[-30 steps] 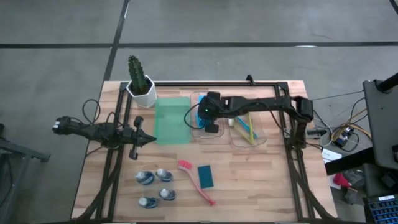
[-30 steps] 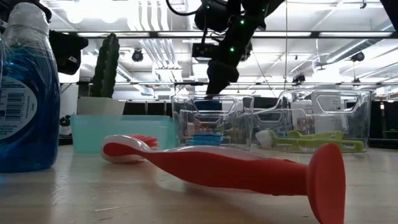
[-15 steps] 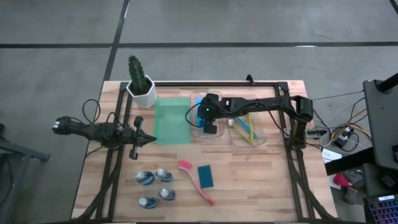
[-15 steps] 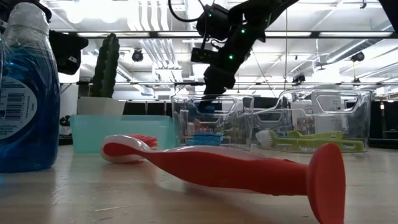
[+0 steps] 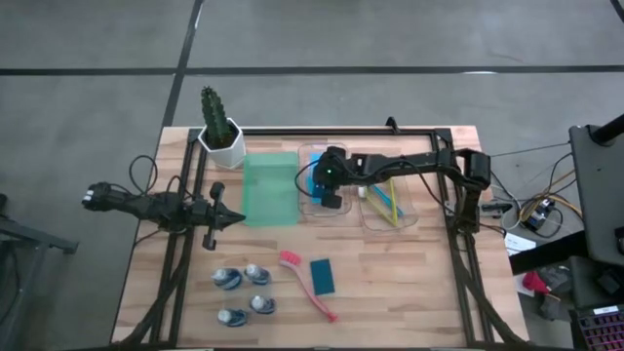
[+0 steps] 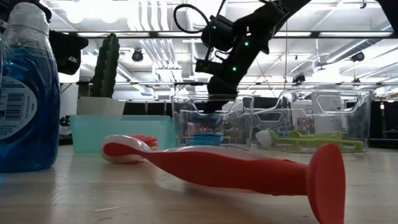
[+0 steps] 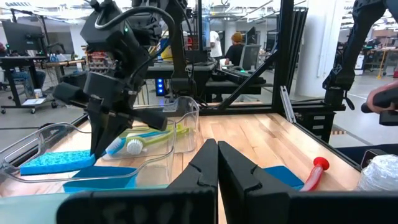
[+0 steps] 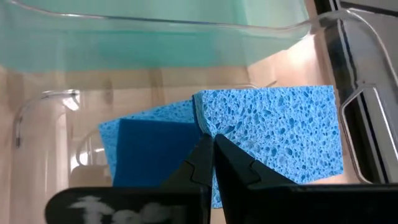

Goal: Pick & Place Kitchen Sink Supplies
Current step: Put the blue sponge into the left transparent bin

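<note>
My right gripper is to release the blue sponge on the other sponges in the clear tray (image 5: 318,174) (image 8: 217,134) next to the green tray.
My right gripper (image 8: 208,142) is shut on a blue sponge and points down into the left clear tray (image 5: 310,208), its tips holding the sponge above another that lies on the tray floor. The left wrist view shows it too, over a sponge (image 7: 50,163). On the near table lie a third blue sponge (image 5: 323,276), the pink brush (image 5: 307,285) and several blue-white bottles (image 5: 244,291). The yellow-green and blue brushes (image 5: 386,200) lie in the right clear tray. My left gripper (image 5: 234,220) waits shut at the table's left, beside the green tray. My right gripper comes from above, slanting down into the tray, with its shut fingertips (image 8: 200,152) at the top of the sponges. They touch a sponge.
A green tray (image 5: 268,190) stands left of the clear trays, and a potted cactus (image 5: 219,132) stands at the far left corner. A black frame (image 5: 331,131) runs along the far edge and both sides. Bare wood lies near the right edge (image 5: 419,283).
My right gripper has gone down from above the left clear tray's rim into the tray, toward the other sponge, and its wrist has tipped as it went. The left arm and the things on the table have stayed where they were.
</note>
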Robot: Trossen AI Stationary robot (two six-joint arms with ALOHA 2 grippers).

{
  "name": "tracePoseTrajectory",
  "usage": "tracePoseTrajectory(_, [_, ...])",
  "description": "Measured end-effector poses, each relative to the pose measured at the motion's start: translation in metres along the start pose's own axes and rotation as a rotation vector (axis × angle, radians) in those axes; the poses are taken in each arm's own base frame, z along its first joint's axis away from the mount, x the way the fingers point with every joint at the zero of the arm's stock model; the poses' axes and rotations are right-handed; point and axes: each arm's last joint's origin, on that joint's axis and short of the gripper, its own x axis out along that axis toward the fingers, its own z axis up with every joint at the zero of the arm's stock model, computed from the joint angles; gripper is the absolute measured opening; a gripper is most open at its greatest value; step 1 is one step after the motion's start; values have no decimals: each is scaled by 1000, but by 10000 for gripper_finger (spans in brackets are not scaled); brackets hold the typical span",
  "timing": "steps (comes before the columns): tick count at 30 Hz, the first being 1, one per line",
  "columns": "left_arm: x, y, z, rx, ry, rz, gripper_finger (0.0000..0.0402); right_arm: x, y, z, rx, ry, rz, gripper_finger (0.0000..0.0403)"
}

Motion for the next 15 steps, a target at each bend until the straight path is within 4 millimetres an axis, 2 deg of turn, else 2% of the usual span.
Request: tracePoseTrajectory(15, [0,0,0,0,0,0,3,6,3,-10,17,-13,28,8])
